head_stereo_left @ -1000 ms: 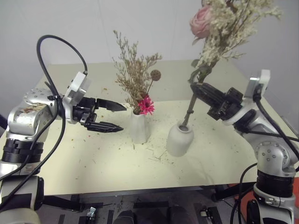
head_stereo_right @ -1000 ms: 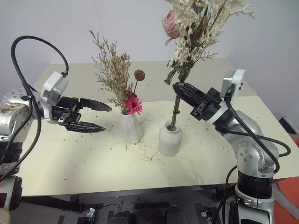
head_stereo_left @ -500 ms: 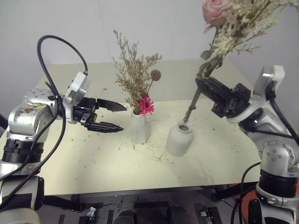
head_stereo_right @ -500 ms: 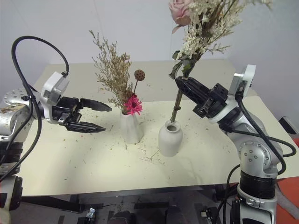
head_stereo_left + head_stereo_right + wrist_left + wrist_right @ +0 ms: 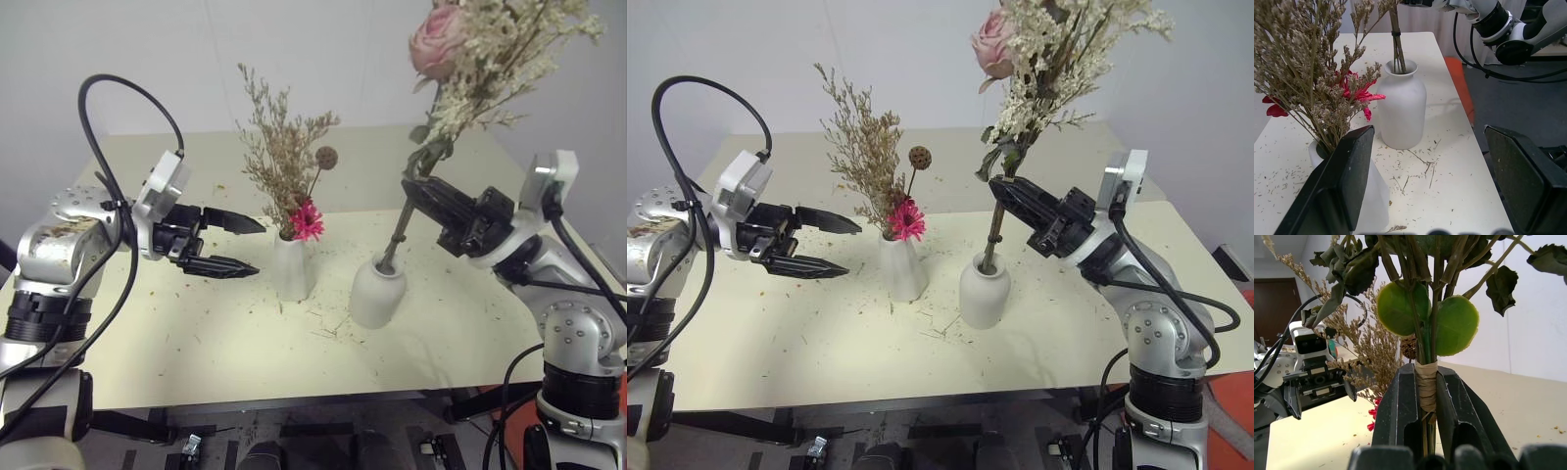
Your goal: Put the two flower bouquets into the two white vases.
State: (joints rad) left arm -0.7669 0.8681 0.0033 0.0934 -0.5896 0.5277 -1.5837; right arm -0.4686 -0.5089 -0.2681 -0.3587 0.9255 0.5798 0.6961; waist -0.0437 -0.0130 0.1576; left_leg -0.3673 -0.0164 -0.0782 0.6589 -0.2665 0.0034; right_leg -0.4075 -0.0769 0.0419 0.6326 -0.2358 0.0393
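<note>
My right gripper is going to release the bushy cream-white bouquet with its stems down in the opening of the shorter dome-shaped vase [image 5: 386,265].
The thin tan dried-grass bunch [image 5: 284,157] with its pink flower [image 5: 307,221] stands in the tall narrow white vase [image 5: 292,266]. My left gripper [image 5: 258,247] hangs open just left of that vase, holding nothing; its fingers [image 5: 1347,181] frame both vases. My right gripper [image 5: 413,188] is shut on the stems of the bushy cream-white bunch [image 5: 490,49] with a pale pink rose [image 5: 434,44]. The stems' lower ends [image 5: 1397,49] reach into the mouth of the shorter dome-shaped vase [image 5: 377,291]. The tied stems [image 5: 1426,382] sit clamped between the right fingers.
Both vases stand near the middle of a pale table [image 5: 196,343] strewn with dry plant bits. The table's front edge is close below the vases. A white wall rises behind. An orange object [image 5: 1462,83] lies on the floor past the table's right side.
Half a second ago the right gripper had swung the cream-white bunch up and to the right; it has come back, and the stems stand in the dome vase's mouth. The left arm is unchanged.
</note>
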